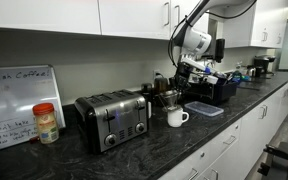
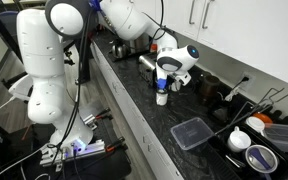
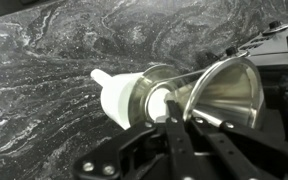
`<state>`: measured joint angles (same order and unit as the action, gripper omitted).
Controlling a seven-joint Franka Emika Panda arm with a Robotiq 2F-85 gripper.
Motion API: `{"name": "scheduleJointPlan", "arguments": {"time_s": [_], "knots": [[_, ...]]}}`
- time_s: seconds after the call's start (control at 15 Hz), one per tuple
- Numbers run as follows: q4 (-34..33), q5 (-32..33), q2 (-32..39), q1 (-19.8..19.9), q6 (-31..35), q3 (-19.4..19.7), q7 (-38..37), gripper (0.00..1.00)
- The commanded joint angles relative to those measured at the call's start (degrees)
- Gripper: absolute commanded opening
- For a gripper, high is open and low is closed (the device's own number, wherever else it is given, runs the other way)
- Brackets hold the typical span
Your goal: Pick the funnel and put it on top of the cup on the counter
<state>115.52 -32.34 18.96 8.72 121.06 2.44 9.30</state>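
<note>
Next, I let go of the silvery funnel with my gripper on the open rim of the white cup (image 1: 176, 102) (image 3: 158, 99), near the steel toaster.
The silvery funnel (image 3: 227, 95) fills the right of the wrist view, wide mouth facing the camera. My gripper (image 3: 181, 118) is shut on its rim by the wire loop. The white cup (image 3: 119, 97) stands on the dark counter (image 3: 44, 90) just beyond the funnel, its handle pointing away. In both exterior views the gripper (image 1: 180, 78) (image 2: 168, 72) hangs over the cup (image 1: 177, 117) (image 2: 162, 97). The funnel (image 1: 170, 99) is held close above the cup. I cannot tell whether they touch.
A steel toaster (image 1: 112, 119) and a red-lidded jar (image 1: 46, 122) stand on the counter beside a whiteboard (image 1: 19, 95). A clear plastic container (image 1: 204, 108) (image 2: 192, 133) lies near the cup. Dark pots and utensils crowd the wall side (image 2: 229, 100).
</note>
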Motion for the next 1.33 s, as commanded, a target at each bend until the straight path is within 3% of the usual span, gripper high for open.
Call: {"name": "scheduleJointPlan", "arguments": {"time_s": [0.0, 1.27], "knots": [[2.65, -1.01, -1.60, 0.51, 1.12, -0.46, 1.47, 0.01], [4.12, -1.13, -2.15, 1.98, 5.64, -0.04, 5.19, 0.01]]}}
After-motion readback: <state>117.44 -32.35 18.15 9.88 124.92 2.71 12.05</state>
